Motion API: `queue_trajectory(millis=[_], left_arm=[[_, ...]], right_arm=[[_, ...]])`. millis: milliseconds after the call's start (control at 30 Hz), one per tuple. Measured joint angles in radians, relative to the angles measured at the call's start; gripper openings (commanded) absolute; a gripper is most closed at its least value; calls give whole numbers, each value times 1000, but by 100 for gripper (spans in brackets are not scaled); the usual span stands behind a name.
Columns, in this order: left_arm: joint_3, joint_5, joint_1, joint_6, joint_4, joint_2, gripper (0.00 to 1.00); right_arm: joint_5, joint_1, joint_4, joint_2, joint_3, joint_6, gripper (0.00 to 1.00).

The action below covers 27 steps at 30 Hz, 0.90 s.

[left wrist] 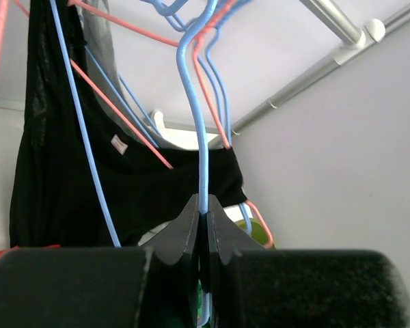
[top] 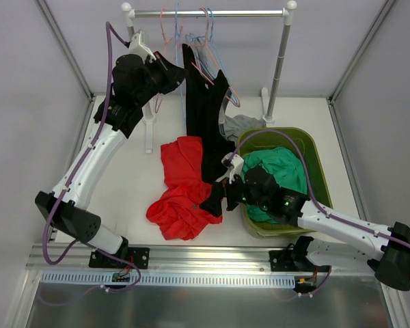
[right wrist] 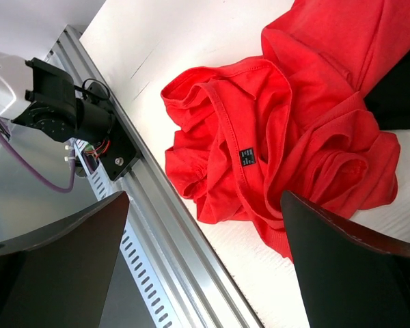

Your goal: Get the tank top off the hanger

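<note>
The bunched middle of the red garment [top: 181, 201] [right wrist: 268, 109], beside the lower end of the black tank top, is going to be gripped by my right gripper as it closes there.
The black tank top [top: 205, 116] hangs from a hanger on the rack; its hem trails down to the table. It fills the left of the left wrist view [left wrist: 55, 178]. My left gripper [top: 172, 75] is up by the rack, shut on the wire of a blue hanger [left wrist: 191, 89], which runs up from between the closed jaws [left wrist: 203, 208]. My right gripper [top: 215, 198] is open and empty, low over a red garment [right wrist: 273, 123] beside the tank top's lower end [right wrist: 403, 96]. Its jaws stand wide apart [right wrist: 203, 198].
Several pink and blue hangers crowd the rack rail [top: 212, 12]. The red garment [top: 184, 191] lies crumpled on the table. A green bin [top: 320, 171] at the right holds a teal garment [top: 280, 171]. A grey cloth [top: 242, 124] lies behind it. The aluminium front rail [right wrist: 164, 225] is near.
</note>
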Motion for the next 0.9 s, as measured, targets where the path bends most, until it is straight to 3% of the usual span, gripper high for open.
queue_trajectory(millis=[367,667,700,800,833,900], left_arm=[[220,168,150,-76,-2,269,0],[151,195,165,-92,18,283,1],[136,195,165,-90,26,277,6],[92,199,166,-81,29,241,43],[75,202,166,-77,25,225,61],[43,212,166,-67,16,189,74]], right_arm=[[-31,40,-24,-66,18,-35,99],[-32,46,-51,-66,30,-73,100],[-30,47,-55,-57,35,-79,100],[-24,48,-77,15,86,-118,99],[-23,49,-81,49,109,-132,100],[-19,54,-91,118,156,-167,99]])
